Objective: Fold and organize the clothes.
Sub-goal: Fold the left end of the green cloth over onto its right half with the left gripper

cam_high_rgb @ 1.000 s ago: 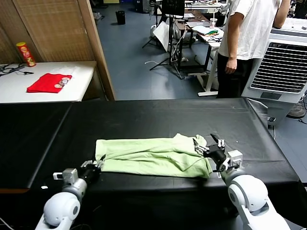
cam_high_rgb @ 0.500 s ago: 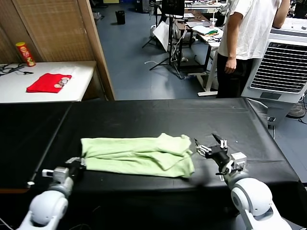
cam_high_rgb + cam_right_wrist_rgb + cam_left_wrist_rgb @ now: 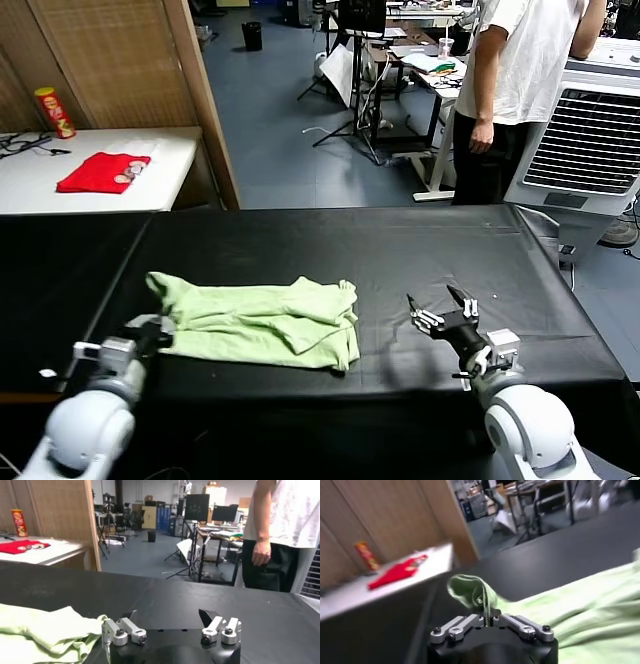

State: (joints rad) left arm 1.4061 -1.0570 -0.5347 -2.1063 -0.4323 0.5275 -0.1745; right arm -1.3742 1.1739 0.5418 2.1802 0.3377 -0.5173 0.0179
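Next, I release the pale green T-shirt's held end from my left gripper on the T-shirt's end [image 3: 331,308] nearest my right gripper.
The pale green T-shirt [image 3: 260,322] lies folded into a long band on the black table [image 3: 330,250], left of centre. My left gripper [image 3: 152,335] is shut on the shirt's left end; in the left wrist view the cloth [image 3: 580,605] rises bunched between the closed jaws of that gripper [image 3: 487,621]. My right gripper [image 3: 442,312] is open and empty, resting low over bare table right of the shirt, apart from it. In the right wrist view that gripper [image 3: 170,617] stands with jaws wide and the shirt's end [image 3: 45,627] lies to one side.
A white side table [image 3: 60,190] at far left holds a red cloth [image 3: 100,172] and a snack can [image 3: 52,112]. A person in a white T-shirt [image 3: 520,80] stands beyond the table's far right, beside an air cooler [image 3: 590,140].
My left gripper has dragged the shirt leftward across the table. My right gripper has stayed open, and the shirt's right end has slid away from it.
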